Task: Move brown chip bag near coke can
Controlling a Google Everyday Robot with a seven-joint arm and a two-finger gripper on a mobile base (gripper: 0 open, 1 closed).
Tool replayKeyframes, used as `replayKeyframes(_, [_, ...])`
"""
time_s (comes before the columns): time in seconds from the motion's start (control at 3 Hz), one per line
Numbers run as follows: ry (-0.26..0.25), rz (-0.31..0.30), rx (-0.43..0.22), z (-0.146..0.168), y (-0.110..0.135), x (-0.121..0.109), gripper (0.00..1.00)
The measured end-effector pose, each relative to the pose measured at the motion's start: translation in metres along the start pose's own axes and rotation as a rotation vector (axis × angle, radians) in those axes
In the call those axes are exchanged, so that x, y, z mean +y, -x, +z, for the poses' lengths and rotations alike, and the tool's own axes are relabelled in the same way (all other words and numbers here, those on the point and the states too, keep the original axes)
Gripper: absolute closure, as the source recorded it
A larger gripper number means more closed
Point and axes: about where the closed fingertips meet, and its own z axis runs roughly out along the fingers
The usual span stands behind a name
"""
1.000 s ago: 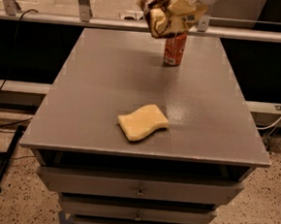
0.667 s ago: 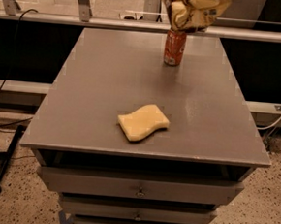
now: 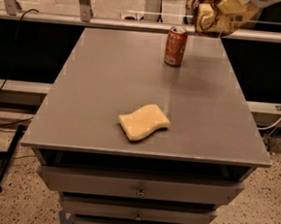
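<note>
My gripper will set the brown chip bag, now hanging crumpled in the air, close beside the coke can (image 3: 194, 67), toward the table's nearer side edge.
The coke can (image 3: 176, 46) stands upright at the far middle of the grey table top (image 3: 109, 82). It is red-orange with a silver top. My gripper (image 3: 227, 8) is at the top right of the camera view, above the table's far right corner. It is shut on the brown chip bag (image 3: 210, 18), which hangs crumpled in the air. The bag is up and to the right of the can and does not touch it. The bag's top is cut off by the upper edge of the view.
A yellow wavy sponge (image 3: 143, 122) lies near the table's front edge, in the middle. Drawers (image 3: 139, 187) sit under the top. A rail (image 3: 113, 22) runs behind the table. A cable (image 3: 10, 69) hangs at the left.
My gripper has carried the bag to the right, from above the can to a spot to the right of it. The can and the sponge have not moved.
</note>
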Motion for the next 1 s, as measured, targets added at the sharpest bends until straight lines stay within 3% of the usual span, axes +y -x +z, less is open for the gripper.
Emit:
replayKeyframes(0.33, [0.017,0.048,0.01,0.014,-0.031,0.002,1.0])
replayKeyframes(1.0, [0.1,0.094,0.004,0.059,-0.058,0.033,1.0])
